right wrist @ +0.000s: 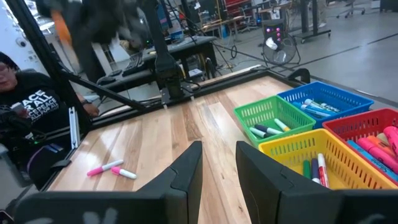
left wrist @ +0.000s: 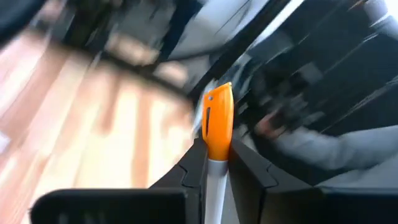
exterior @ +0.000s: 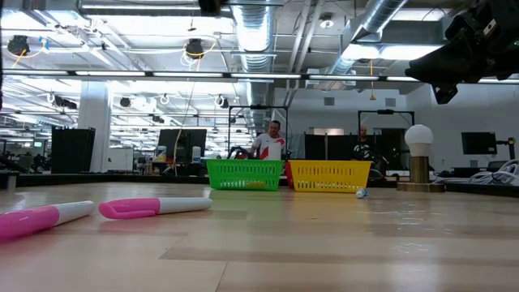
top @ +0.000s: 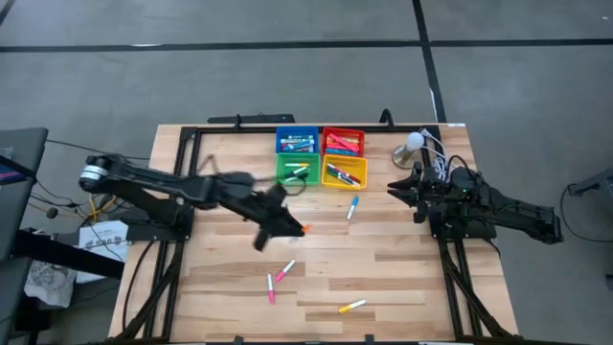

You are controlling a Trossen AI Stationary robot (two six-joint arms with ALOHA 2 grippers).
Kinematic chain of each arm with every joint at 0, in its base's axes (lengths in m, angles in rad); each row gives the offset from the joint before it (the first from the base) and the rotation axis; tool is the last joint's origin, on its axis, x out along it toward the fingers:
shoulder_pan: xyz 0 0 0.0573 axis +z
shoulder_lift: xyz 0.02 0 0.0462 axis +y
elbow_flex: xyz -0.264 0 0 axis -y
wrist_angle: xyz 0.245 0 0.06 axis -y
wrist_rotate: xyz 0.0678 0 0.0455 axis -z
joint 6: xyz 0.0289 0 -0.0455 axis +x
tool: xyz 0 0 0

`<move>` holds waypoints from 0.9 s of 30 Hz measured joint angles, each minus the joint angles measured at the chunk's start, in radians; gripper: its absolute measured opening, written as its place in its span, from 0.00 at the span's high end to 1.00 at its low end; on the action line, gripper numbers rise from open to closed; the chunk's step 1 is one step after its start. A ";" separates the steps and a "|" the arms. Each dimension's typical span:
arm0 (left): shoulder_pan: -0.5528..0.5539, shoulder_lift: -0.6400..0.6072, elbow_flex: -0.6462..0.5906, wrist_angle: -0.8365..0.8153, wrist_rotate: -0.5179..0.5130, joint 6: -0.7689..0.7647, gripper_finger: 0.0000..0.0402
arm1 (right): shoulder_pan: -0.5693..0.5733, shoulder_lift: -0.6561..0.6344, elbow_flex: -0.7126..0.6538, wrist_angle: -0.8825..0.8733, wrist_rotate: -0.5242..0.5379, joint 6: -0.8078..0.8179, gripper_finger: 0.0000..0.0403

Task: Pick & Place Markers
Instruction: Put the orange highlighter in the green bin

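My left gripper is going to put the orange-capped marker down among the markers in the middle of the green tray [top: 298,172].
My left gripper [top: 293,227] hangs over the middle of the table, shut on a marker with an orange cap [left wrist: 218,121] and a white barrel. Loose markers lie on the wood: a blue-capped one [top: 352,207] in front of the trays, two pink ones [top: 284,272] [top: 271,289] and a yellow one [top: 351,307] toward the near edge. The pink pair also shows lying flat in the low view [exterior: 154,207]. My right gripper [right wrist: 217,163] waits at the table's right side [top: 397,188], open, with nothing between its fingers. My left gripper pinches the marker's white barrel [left wrist: 214,177] between its two fingers, just behind the orange cap. The marker lies along the fingers, and its cap [top: 305,230] sticks out past the fingertips toward the table's right. It is lifted clear of the table.
Four small trays stand at the far middle and hold markers: blue [top: 297,141], red [top: 343,142], green [top: 298,171] and yellow [top: 345,173]. A white globe on a metal base [top: 412,145] stands at the far right. People sit in the room beyond the table.
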 joint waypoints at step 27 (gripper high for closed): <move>0.519 0.244 0.130 -0.352 -0.166 0.705 0.88 | 0.000 0.000 0.000 0.000 0.000 -0.007 0.78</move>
